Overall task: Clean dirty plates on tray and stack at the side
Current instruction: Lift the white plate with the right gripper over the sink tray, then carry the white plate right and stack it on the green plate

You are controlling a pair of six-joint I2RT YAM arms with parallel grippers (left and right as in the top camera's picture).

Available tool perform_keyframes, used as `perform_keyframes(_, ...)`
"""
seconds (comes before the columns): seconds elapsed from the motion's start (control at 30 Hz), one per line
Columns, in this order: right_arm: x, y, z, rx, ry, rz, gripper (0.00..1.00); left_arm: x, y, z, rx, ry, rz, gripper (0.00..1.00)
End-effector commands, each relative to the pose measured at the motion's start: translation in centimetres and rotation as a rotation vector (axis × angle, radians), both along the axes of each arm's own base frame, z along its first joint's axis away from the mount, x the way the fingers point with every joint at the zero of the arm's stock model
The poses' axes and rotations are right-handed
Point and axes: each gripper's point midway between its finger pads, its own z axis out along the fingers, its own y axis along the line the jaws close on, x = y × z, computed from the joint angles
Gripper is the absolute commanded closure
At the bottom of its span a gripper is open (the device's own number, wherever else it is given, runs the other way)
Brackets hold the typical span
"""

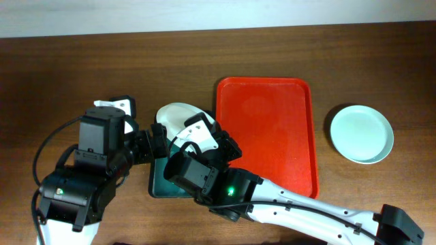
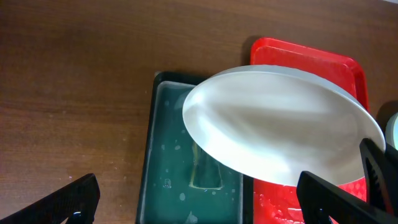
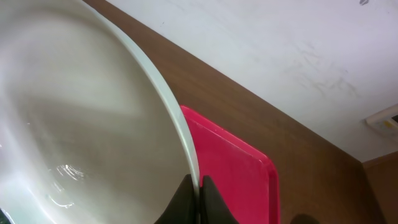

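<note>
I should release the white plate from my right gripper on top of the pale green plate (image 1: 362,133) next to the red tray.
My right gripper (image 3: 199,194) is shut on the rim of the white plate (image 3: 74,112) and holds it tilted above the dark green tray. The plate also shows in the overhead view (image 1: 174,116) and in the left wrist view (image 2: 280,124), with no smear visible on it. My left gripper (image 2: 199,202) is open wide and empty, high over the green tray, just in front of the plate. The red tray (image 1: 266,95) is bare. A pale green plate (image 1: 362,133) lies on the table to the right of the red tray. The third plate is not visible.
The dark green tray (image 2: 168,143) lies left of the red tray, wet with droplets and holding a dark rectangular shape. My left arm stands at the front left of the table (image 1: 54,88), and my right arm reaches in from the front right. A white wall stands beyond the table's far edge.
</note>
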Motion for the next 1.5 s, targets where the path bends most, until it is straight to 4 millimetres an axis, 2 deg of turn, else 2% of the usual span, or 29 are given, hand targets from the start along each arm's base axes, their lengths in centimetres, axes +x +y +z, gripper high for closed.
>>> perform_keyframes(0.0, 0.1, -0.3, 2.2, 0.044, -0.047, -0.023, 0.96, 0.1, 0.3, 0.3, 0.003, -0.009, 0.010, 0.00)
perform_keyframes(0.1, 0.1, 0.0, 2.1, 0.087, -0.038, -0.026, 0.96, 0.1, 0.3, 0.3, 0.003, -0.009, 0.010, 0.01)
perform_keyframes(0.17, -0.2, 1.0, 0.9, 0.227, 0.028, -0.021, 0.96, 0.1, 0.3, 0.3, 0.003, -0.009, 0.010, 0.00)
perform_keyframes(0.2, -0.6, 1.4, -0.3, 0.348, 0.099, -0.043, 0.96, 0.1, 0.3, 0.3, 0.003, -0.009, 0.010, 0.01)
perform_keyframes(0.3, -0.1, 0.2, -1.8, 0.571, 0.207, -0.172, 0.96, 0.1, 0.3, 0.3, 0.003, -0.009, 0.010, 0.01)
perform_keyframes(0.37, 0.8, -1.3, -1.4, 0.623, 0.245, -0.201, 0.96, 0.1, 0.3, 0.3, 0.003, -0.009, 0.010, 0.01)
perform_keyframes(0.47, 1.8, -5.5, 1.2, 0.754, 0.299, -0.243, 0.96, 0.1, 0.3, 0.3, 0.003, -0.009, 0.010, 0.01)
perform_keyframes(0.5, 1.9, -7.8, 2.4, 0.805, 0.306, -0.267, 0.96, 0.1, 0.3, 0.3, 0.003, -0.009, 0.010, 0.01)
perform_keyframes(0.53, 1.9, -10.5, 3.5, 0.848, 0.304, -0.302, 0.96, 0.1, 0.3, 0.3, 0.003, -0.009, 0.010, 0.01)
perform_keyframes(0.6, 1.2, -17.3, 5.5, 0.907, 0.279, -0.383, 0.96, 0.1, 0.3, 0.3, 0.003, -0.009, 0.010, 0.01)
perform_keyframes(0.67, -0.1, -23.1, 6.2, 0.929, 0.255, -0.479, 0.96, 0.1, 0.3, 0.3, 0.003, -0.009, 0.010, 0.01)
perform_keyframes(0.7, -0.7, -25.3, 6.1, 0.930, 0.248, -0.524, 0.96, 0.1, 0.3, 0.3, 0.003, -0.009, 0.010, 0.01)
perform_keyframes(0.73, -1.7, -28.3, 5.7, 0.916, 0.244, -0.594, 0.96, 0.1, 0.3, 0.3, 0.003, -0.009, 0.010, 0.01)
perform_keyframes(0.8, -3.5, -32.6, 4.2, 0.883, 0.280, -0.715, 0.96, 0.1, 0.3, 0.3, 0.003, -0.009, 0.010, 0.01)
perform_keyframes(0.9, -5.1, -37.2, 1.5, 0.891, 0.361, -0.876, 0.96, 0.1, 0.3, 0.3, 0.003, -0.009, 0.010, 0.01)
perform_keyframes(1.0, -5.0, -40.5, -1.7, 0.971, 0.459, -0.973, 0.96, 0.1, 0.3, 0.3, 0.003, -0.009, 0.010, 0.01)
perform_keyframes(1.1, -4.6, -43.4, -6.1, 1.040, 0.575, -1.084, 0.96, 0.1, 0.3, 0.3, 0.003, -0.009, 0.010, 0.01)
perform_keyframes(1.2, -4.1, -45.6, -10.7, 1.078, 0.681, -1.164, 0.96, 0.1, 0.3, 0.3, 0.003, -0.009, 0.010, 0.01)
perform_keyframes(1.3, -3.8, -47.4, -13.8, 1.104, 0.717, -1.210, 0.96, 0.1, 0.3, 0.3, 0.003, -0.009, 0.010, 0.01)
perform_keyframes(1.37, -4.1, -48.7, -15.4, 1.126, 0.724, -1.247, 0.96, 0.1, 0.3, 0.3, 0.003, -0.009, 0.010, 0.01)
perform_keyframes(1.47, -4.4, -48.9, -16.3, 1.138, 0.747, -1.264, 0.95, 0.1, 0.3, 0.3, 0.003, -0.009, 0.010, 0.00)
